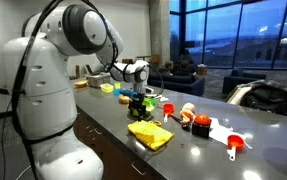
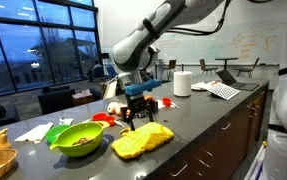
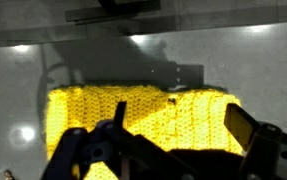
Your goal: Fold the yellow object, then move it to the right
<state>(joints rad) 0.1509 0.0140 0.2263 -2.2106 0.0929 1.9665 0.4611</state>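
Next, my gripper grips the edge of the yellow cloth's end point(image 1: 136, 125) point(image 3: 230, 145) nearest the green bowl, because that end gets folded over.
A yellow knitted cloth point(image 1: 150, 135) lies bunched on the dark grey counter point(image 1: 198, 155) near its front edge; it shows in both exterior views point(image 2: 143, 140). My gripper point(image 1: 136, 108) hangs just above and behind the cloth, also in an exterior view point(image 2: 135, 117), with fingers spread and nothing between them. In the wrist view the cloth point(image 3: 133, 115) fills the lower middle, and my open gripper point(image 3: 178, 125) has its fingers apart over it.
A green bowl point(image 2: 78, 138) with food sits beside the cloth. Red and white toys point(image 1: 198, 122) and a red cup point(image 1: 235, 145) lie further along the counter. A paper roll point(image 2: 183, 83) and papers point(image 2: 223, 90) stand further along.
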